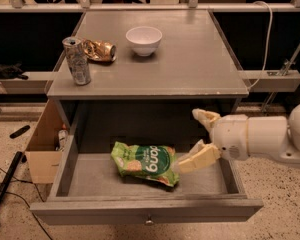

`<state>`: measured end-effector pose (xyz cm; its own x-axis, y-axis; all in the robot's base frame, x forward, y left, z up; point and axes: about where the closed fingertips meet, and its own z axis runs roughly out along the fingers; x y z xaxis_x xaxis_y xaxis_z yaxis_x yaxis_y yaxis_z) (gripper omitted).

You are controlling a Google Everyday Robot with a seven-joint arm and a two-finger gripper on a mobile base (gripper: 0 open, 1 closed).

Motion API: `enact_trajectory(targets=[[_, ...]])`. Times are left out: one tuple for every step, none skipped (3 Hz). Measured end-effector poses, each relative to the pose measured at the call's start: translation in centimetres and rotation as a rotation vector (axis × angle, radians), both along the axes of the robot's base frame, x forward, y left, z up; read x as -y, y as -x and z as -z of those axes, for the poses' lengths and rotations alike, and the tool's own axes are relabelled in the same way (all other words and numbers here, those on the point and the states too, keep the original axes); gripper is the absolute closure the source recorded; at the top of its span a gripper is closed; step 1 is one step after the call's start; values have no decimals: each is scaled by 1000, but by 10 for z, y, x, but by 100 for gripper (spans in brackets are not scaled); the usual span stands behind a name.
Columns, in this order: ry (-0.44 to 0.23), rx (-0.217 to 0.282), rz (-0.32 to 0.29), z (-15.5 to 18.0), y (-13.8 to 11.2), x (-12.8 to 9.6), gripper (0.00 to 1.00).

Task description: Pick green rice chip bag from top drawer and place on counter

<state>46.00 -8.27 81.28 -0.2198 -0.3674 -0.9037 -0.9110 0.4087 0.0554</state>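
Next, I close my gripper on the end (166,167) of the green rice chip bag that lies beside my lower finger in the open top drawer.
The green rice chip bag (146,162) lies flat inside the open top drawer (145,211), a little left of its middle. My gripper (196,139) hangs over the right part of the drawer, open, with its two cream fingers spread; the lower finger (197,159) sits just at the bag's right end. The counter (155,59) is the grey top of the cabinet above the drawer.
On the counter stand a silver can (77,60) at the left, a crumpled gold can (99,49) behind it and a white bowl (143,40) at the back middle. A cardboard box (40,149) sits on the floor left of the cabinet. A white cable (266,39) hangs at the right.
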Motion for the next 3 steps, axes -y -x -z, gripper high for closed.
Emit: enact_trajectory(targets=[[23,-48,-5,51,5,-36,0],[38,-87,-27,94,1,-69,0],[49,-109,-57,134,-20,-98,0]])
